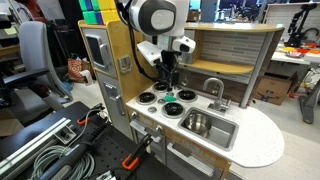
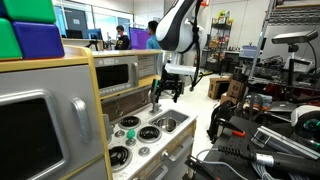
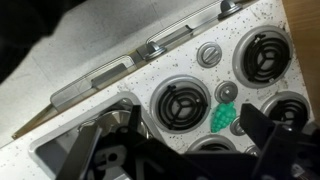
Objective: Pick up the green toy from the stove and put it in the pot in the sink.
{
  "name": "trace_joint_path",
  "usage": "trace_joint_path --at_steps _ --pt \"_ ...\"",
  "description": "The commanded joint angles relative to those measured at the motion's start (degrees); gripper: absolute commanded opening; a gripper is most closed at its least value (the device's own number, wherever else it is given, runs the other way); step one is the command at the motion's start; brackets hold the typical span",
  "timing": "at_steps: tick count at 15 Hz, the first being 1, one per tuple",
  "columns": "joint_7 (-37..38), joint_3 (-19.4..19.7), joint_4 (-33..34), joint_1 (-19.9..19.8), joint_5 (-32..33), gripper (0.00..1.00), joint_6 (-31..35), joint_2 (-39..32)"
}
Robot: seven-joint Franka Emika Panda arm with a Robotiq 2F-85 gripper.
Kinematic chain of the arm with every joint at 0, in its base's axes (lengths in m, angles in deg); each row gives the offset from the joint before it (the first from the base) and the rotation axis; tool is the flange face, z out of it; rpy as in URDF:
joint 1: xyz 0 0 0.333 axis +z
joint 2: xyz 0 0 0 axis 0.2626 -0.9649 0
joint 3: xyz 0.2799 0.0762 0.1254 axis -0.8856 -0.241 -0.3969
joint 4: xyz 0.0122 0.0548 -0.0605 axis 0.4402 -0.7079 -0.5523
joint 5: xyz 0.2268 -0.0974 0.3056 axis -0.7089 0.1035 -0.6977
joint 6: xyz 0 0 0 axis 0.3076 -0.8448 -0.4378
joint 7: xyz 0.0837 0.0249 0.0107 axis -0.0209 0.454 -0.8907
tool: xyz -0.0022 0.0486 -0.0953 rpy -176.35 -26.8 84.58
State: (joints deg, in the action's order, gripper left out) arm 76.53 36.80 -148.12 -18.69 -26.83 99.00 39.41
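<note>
The robot's gripper needs to next move down to the green toy's knobbly body [image 1: 170, 99] [image 3: 222, 117], between the coil burners of the stove, and close there.
The green toy [image 3: 225, 118], small and knobbly, lies on the speckled white stove top [image 3: 200, 85] between the black coil burners. It shows as a small green spot in an exterior view [image 1: 167, 98]. My gripper [image 3: 178, 150] is open and empty, and hovers above the stove with its dark fingers either side of the lower frame. The toy sits well below the open fingers. Both exterior views show the gripper [image 1: 165, 78] [image 2: 165, 92] above the burners. The metal pot [image 1: 196, 124] stands in the sink [image 1: 222, 133] beside the stove.
A grey faucet [image 1: 213, 90] stands behind the sink. The toy kitchen has a wooden back shelf [image 1: 235, 50] and an oven unit with a microwave [image 2: 120, 72]. Round knobs [image 3: 210, 54] sit between the burners. Cables and clamps lie on a black table.
</note>
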Motion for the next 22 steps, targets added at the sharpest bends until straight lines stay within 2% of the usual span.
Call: trace_joint_path --at_steps 1,4,5,12,15,17,22 --pt "2.5 -0.8 7.7 2.2 -0.7 1.0 6.6 -9.7" --pt "2.3 -1.1 10.3 1.9 -0.6 1.0 6.4 -12.1" --pt "2.6 -0.7 7.6 2.6 0.0 1.0 6.6 -10.5" --pt "2.6 -0.7 9.5 2.3 0.0 1.0 6.6 -11.8" --pt "0.5 -4.1 11.9 0.5 -2.8 1.0 10.1 -14.9" --pt "0.9 -4.8 13.5 1.1 -3.1 1.0 13.1 -17.1" --pt "6.7 -1.9 21.4 5.8 -0.9 1.0 14.8 -24.8"
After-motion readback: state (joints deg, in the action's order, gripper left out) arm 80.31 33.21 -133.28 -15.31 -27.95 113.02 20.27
